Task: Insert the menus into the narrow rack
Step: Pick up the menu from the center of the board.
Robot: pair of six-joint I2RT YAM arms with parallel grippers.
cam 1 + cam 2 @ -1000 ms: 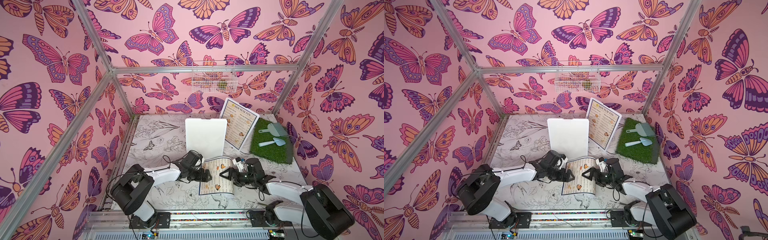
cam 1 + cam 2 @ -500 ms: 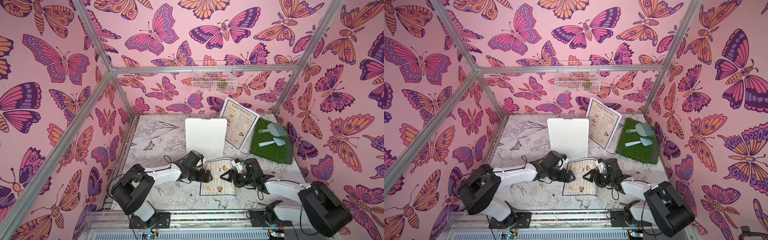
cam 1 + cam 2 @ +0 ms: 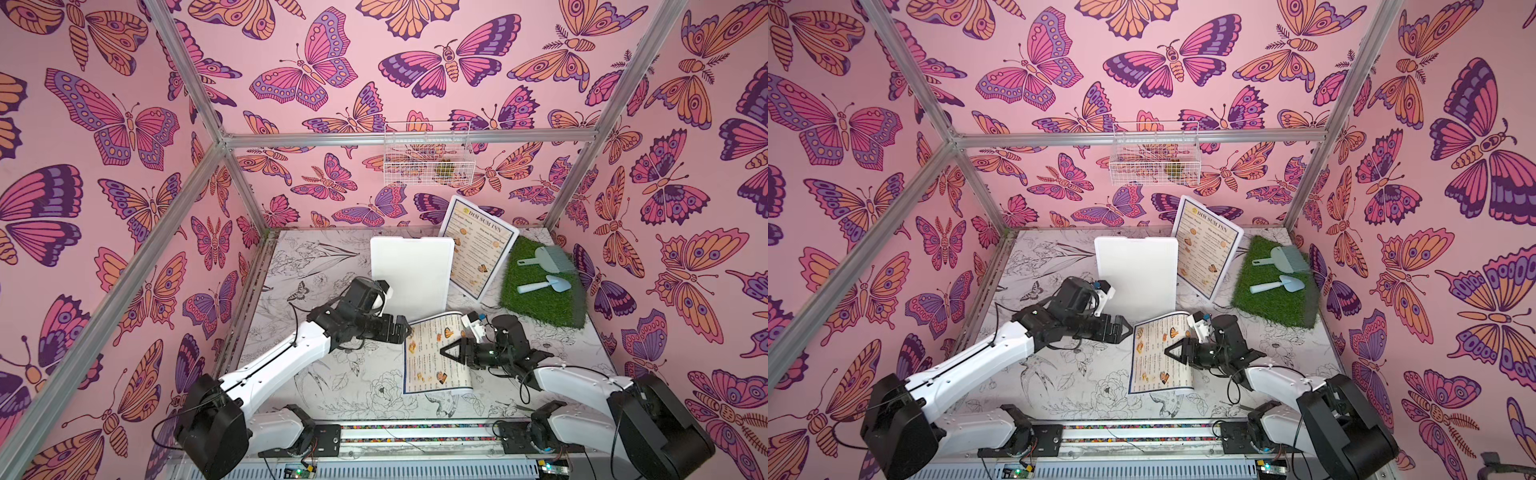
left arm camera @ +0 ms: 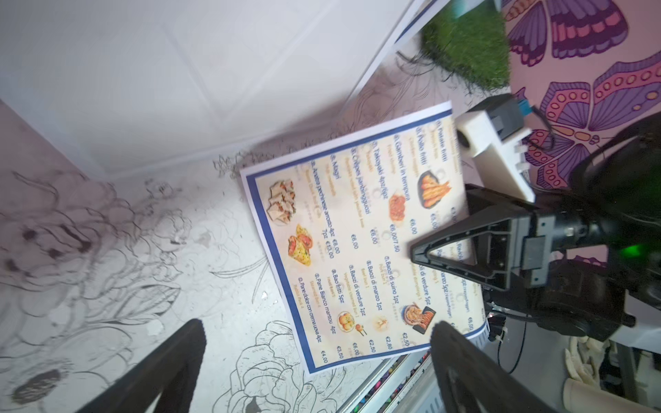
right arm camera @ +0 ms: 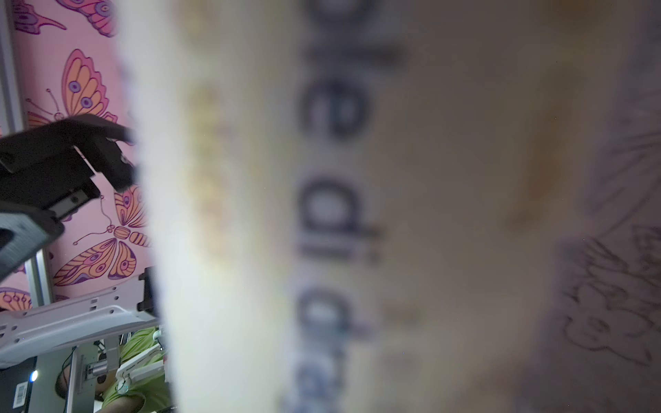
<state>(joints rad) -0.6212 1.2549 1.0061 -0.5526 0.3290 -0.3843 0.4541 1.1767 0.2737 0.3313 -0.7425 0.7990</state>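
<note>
The front menu's far edge (image 3: 444,315) (image 4: 387,126), facing the white panel near the curled corner, is next for my left gripper to go to and close on.
One menu (image 3: 428,365) (image 3: 1150,365) lies on the table at the front. My left gripper (image 3: 403,328) (image 4: 316,323) stands open at its left edge, with nothing between the fingers. My right gripper (image 3: 444,351) (image 3: 1169,351) reaches over the sheet from the right, one finger (image 4: 415,255) on top, the other hidden. In the right wrist view the blurred menu (image 5: 322,214) fills the frame. A second menu (image 3: 478,249) stands upright at the back, tucked behind a tall white panel (image 3: 409,270). I cannot tell whether that panel is the rack.
A green grass mat (image 3: 540,291) with a pale blue brush (image 3: 548,255) and scoop (image 3: 544,284) lies at the back right. A white wire basket (image 3: 428,153) hangs on the back rail. Butterfly-papered walls and metal posts close in the table on three sides.
The menu, arched up a second ago, now lies flatter on the table. The right jaws have drawn closer together over it. The left jaws opened slightly wider.
</note>
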